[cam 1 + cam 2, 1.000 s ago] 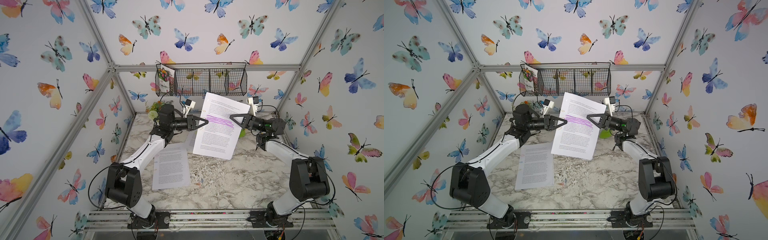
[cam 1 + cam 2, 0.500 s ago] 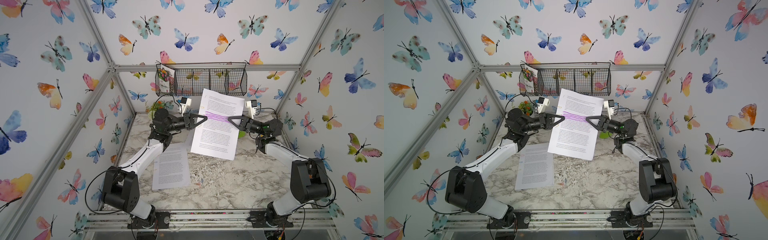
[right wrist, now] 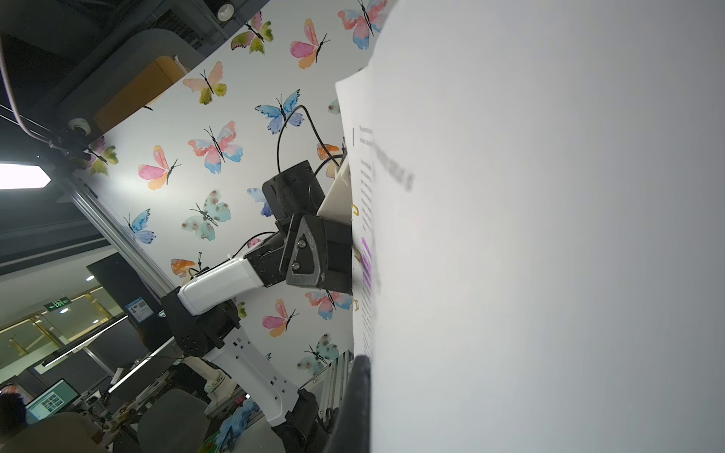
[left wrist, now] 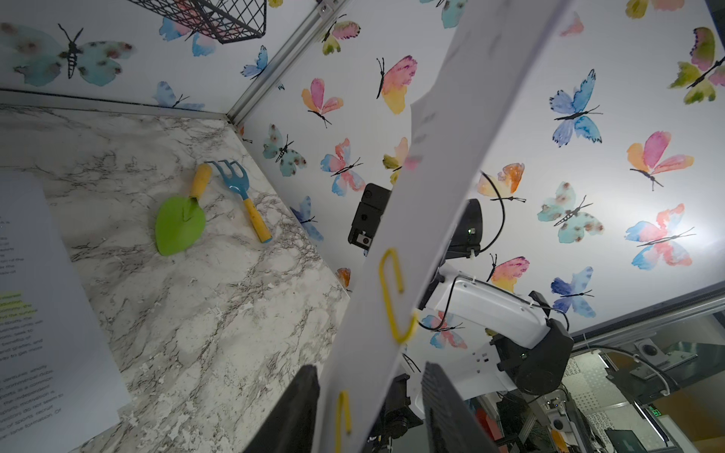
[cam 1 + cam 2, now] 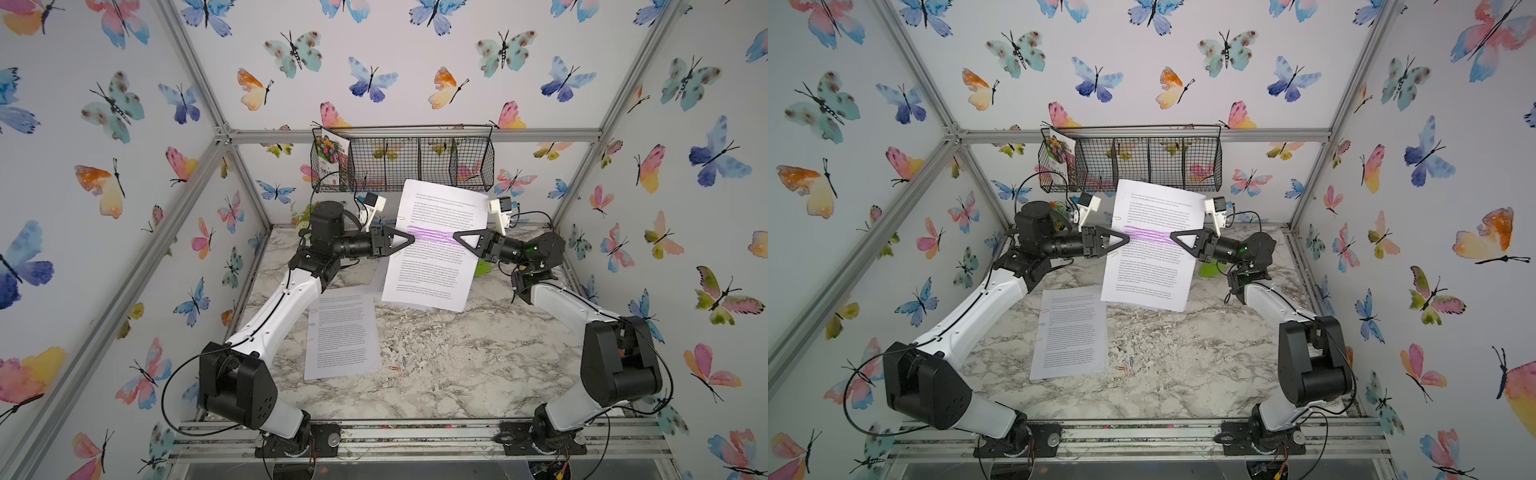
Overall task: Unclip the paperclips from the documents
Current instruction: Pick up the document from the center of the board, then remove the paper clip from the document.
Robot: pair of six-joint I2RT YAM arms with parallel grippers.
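Note:
The left gripper's open fingers reach past the edge of the purple-highlighted document over the sheet, so the robot should draw that gripper back and close it on the yellow paperclip's end (image 4: 343, 412).
The purple-highlighted document (image 5: 436, 257) (image 5: 1150, 266) hangs upright in the air between both arms. My right gripper (image 5: 456, 237) (image 5: 1173, 239) (image 3: 370, 361) is shut on its right edge; the sheet hides one finger in the right wrist view. My left gripper (image 5: 411, 240) (image 5: 1126, 240) (image 4: 368, 366) is open, its jaws astride the left edge. A yellow paperclip (image 4: 343, 419) sits on that edge between the jaws, another yellow paperclip (image 4: 396, 298) (image 5: 401, 217) further along. An unhighlighted document (image 5: 340, 332) lies flat on the table, a yellow-green highlighted one (image 4: 39, 294) beside it.
A wire basket (image 5: 415, 162) with a flower seed packet (image 5: 332, 156) hangs on the back wall. A green trowel (image 4: 180, 227) and a blue hand rake (image 4: 239, 192) lie at the table's back right. Loose paperclips (image 5: 395, 368) lie by the flat document's near corner.
My right gripper has shut on the document's right edge. My left gripper, shut on the left edge before, has opened. The sheet has shifted slightly.

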